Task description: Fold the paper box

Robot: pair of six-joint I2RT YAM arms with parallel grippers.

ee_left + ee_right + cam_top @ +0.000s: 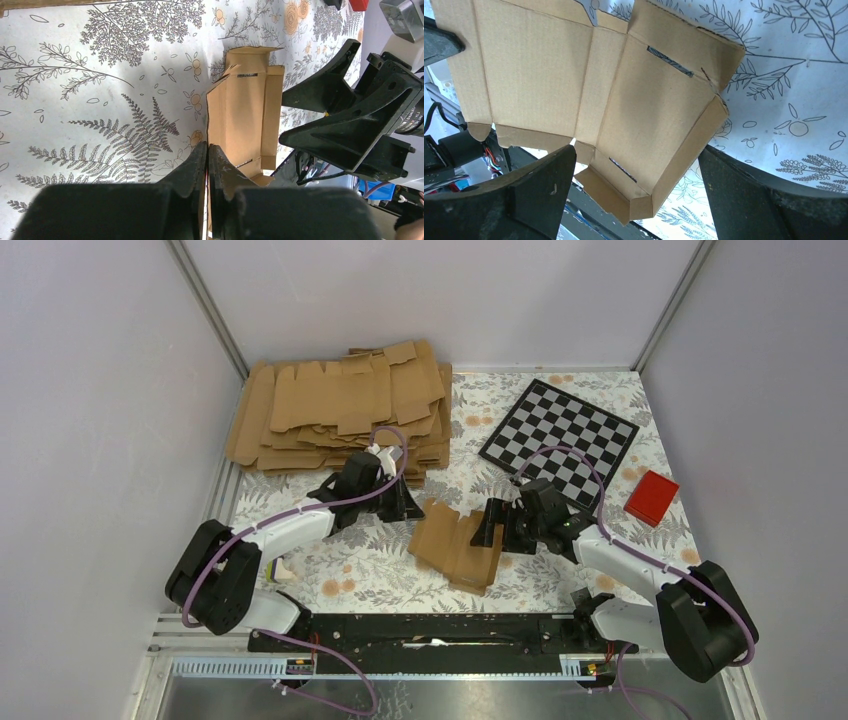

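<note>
The paper box slants near the black rail, so next I grip the lid's edge nearer its middle (417, 534) with my left gripper and push the box outward.
The paper box (458, 546) is a small brown kraft blank with its flaps partly raised, lying between the two arms near the front of the table. My left gripper (412, 506) is at its far left corner. In the left wrist view, my left gripper (207, 149) is shut on a thin edge of the box (245, 112). My right gripper (491, 529) is at the box's right side and is open. In the right wrist view, its fingers (541, 180) stand wide apart with the box (624, 100) in front of them, its slotted panel bent up. They hold nothing.
A big pile of flat brown blanks (345, 405) lies at the back left. A checkerboard (558, 430) lies at the back right and a small red block (652, 497) sits at the right edge. A black rail (430, 630) runs along the near edge.
</note>
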